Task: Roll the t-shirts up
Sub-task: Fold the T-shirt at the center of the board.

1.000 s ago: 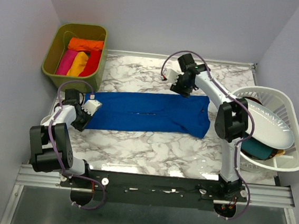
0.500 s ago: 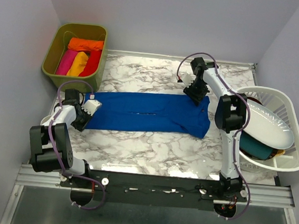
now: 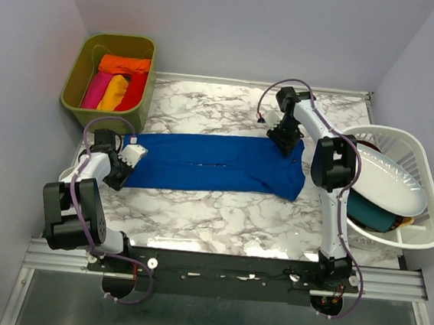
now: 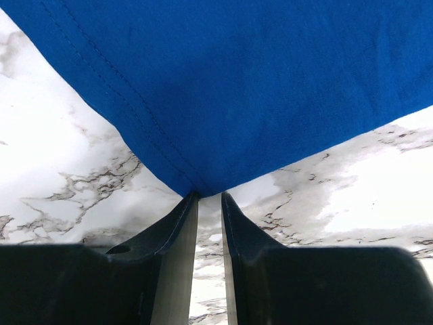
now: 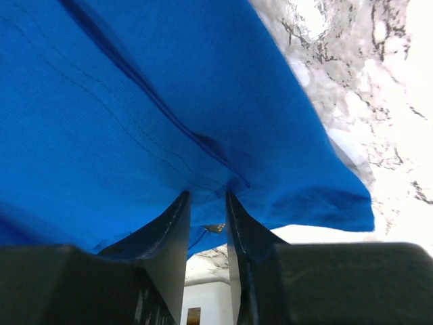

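Observation:
The corner tip of the t-shirt's top layer is outside my right gripper's fingers, so next I open them, move over and pinch the t-shirt by that corner (image 5: 234, 181).
A royal-blue t-shirt (image 3: 209, 162) lies folded into a long strip across the marble table. My left gripper (image 3: 120, 175) is at its left end. In the left wrist view the jaws (image 4: 208, 195) stand almost together and pinch the shirt's corner (image 4: 237, 81). My right gripper (image 3: 288, 142) is on the shirt's far right edge. In the right wrist view its jaws (image 5: 206, 194) are nearly shut on a puckered fold of the blue cloth (image 5: 135, 101). No lettering or print shows.
An olive-green bin (image 3: 74, 91) at the back left holds rolled orange, pink, yellow and red cloths (image 3: 117, 84). A white slatted basket (image 3: 418, 228) off the table's right edge holds a white dish and teal cloth (image 3: 373, 216).

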{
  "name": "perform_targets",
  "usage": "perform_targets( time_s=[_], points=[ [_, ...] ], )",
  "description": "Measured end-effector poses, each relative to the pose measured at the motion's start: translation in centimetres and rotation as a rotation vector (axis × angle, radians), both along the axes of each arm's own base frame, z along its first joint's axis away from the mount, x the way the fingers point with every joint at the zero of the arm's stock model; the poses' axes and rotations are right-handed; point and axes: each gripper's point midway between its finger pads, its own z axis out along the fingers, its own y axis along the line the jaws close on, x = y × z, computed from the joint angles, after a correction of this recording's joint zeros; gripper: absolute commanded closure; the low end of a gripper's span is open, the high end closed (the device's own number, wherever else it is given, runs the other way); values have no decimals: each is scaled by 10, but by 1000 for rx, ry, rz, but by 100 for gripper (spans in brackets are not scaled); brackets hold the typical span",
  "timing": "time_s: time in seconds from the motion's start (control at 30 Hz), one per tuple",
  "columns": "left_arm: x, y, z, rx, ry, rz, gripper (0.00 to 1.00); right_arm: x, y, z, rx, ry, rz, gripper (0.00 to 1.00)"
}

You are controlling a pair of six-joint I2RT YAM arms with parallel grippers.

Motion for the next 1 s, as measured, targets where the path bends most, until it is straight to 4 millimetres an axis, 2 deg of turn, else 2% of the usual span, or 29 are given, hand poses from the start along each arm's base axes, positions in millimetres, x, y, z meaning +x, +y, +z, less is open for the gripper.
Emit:
perform_targets(
  time_s=[0.1,0.23,0.33,0.57,0.6,0.63,0.67,0.73,1.0],
  points=[
    [0,0,0,0,0,2,69,-1,0,-3,0,10,-8,75],
    [0,0,0,0,0,3,69,-1,-1,-3,1,12,-13,91],
    [0,0,0,0,0,3,69,1,-1,-2,2,4,-10,100],
    [0,0,0,-1,0,6,69,16,2,9,17,-70,16,99],
    [0,0,0,-1,0,6,69,19,2,13,20,-87,21,98],
    [0,0,0,-1,0,7,69,21,2,15,19,-97,24,89],
    [0,0,0,-1,0,8,69,23,2,18,17,-110,26,66],
    [0,0,0,-2,1,9,69,26,1,21,15,-125,25,52],
    [0,0,0,-2,1,11,69,26,0,21,15,-124,-27,51]
  ],
)
